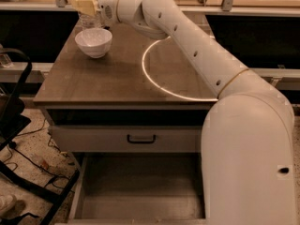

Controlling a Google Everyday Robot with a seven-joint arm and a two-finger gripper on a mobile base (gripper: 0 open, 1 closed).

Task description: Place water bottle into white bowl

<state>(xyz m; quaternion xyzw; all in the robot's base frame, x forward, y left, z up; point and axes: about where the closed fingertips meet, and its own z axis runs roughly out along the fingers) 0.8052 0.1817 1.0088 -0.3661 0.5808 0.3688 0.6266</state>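
I will release the water bottle inside the white bowl (90, 34), toward its far rim.
The water bottle (87, 20) is clear and ribbed and stands upright at the table's far left, just behind the white bowl (93, 41). Its top runs up to the frame's upper edge. My gripper (86, 6) reaches in from the right and is shut around the bottle's upper body with its pale yellow fingers (82, 5). The bottle's base is level with the bowl's far rim; I cannot tell whether it touches the table. The bowl is upright with nothing in it and sits near the table's left edge.
The wooden table (108, 83) carries a bright ring of light (154, 83) right of the bowl. Below it are a shut drawer with a handle (140, 138) and an open bottom drawer (140, 186). A black chair frame (14, 125) and cables are on the floor at left.
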